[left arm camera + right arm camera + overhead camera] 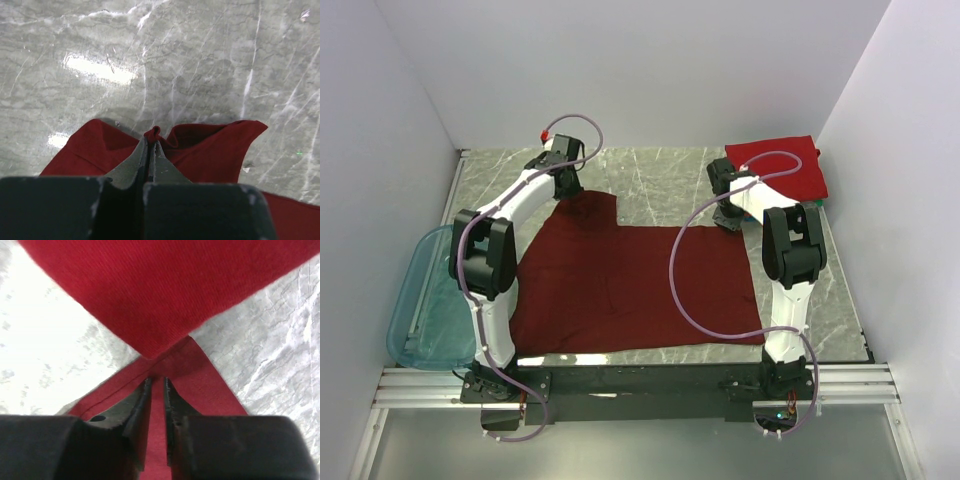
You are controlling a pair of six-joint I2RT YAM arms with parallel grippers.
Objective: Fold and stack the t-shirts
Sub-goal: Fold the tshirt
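Note:
The dark maroon t-shirt's far corner lies flat under my right fingers; next I open them, reach lower, pinch the hem (156, 369), then fold.
The dark maroon t-shirt (630, 285) lies spread flat across the middle of the table. My left gripper (567, 188) is at its far left corner, shut on a small pinch of the cloth (152, 133), with maroon folds (210, 150) on both sides of the fingers. My right gripper (725, 218) is at the far right corner. Its jaws (156, 382) stand a narrow gap apart with red cloth (200, 390) filling the gap, and a broad fold of cloth lies beyond the tips. A folded bright red t-shirt (778, 165) lies at the back right.
A translucent teal plastic bin (425, 300) hangs over the table's left edge beside the left arm. White walls close in the left, back and right sides. The grey marble tabletop (650, 170) shows bare behind the maroon shirt.

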